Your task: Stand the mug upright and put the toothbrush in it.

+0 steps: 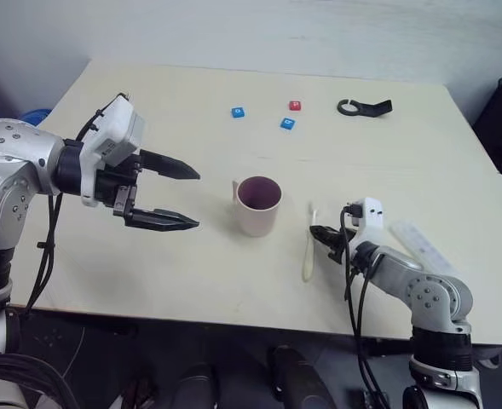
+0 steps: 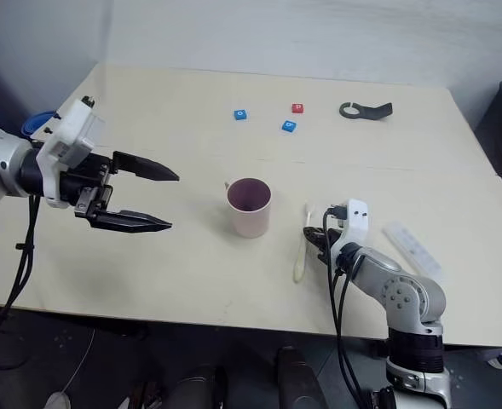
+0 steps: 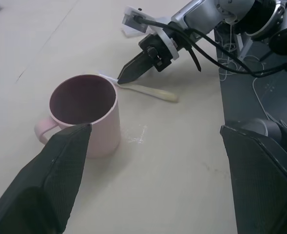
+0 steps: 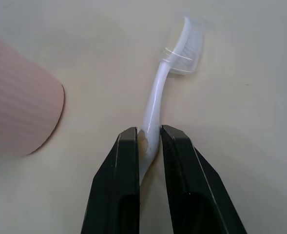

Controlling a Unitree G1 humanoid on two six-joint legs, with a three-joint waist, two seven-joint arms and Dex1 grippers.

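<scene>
The toothbrush's slanting handle (image 4: pixel 144 163) is pinched by just the ends of my right gripper's fingers, so it will stay behind on the table when I lift, and I will need to come back down and grip it again.
The pale pink mug (image 1: pixel 258 204) stands upright near the middle of the table, its dark maroon inside facing up and its handle toward my left. The cream toothbrush (image 1: pixel 308 244) lies flat on the table just to the right of the mug (image 4: pixel 21 102). My right gripper (image 4: pixel 148 141) is shut on the toothbrush (image 4: pixel 155 102) along its neck, below the white bristled head under a clear cap. My left gripper (image 1: pixel 181 198) hovers open above the table to the left of the mug, nothing between its fingers.
Two blue blocks (image 1: pixel 238 112) and a red block (image 1: pixel 295 106) lie at the back of the table, with a black ring-shaped tool (image 1: pixel 362 107) to their right. A clear flat plastic case (image 1: pixel 421 243) lies near the right edge, behind my right arm.
</scene>
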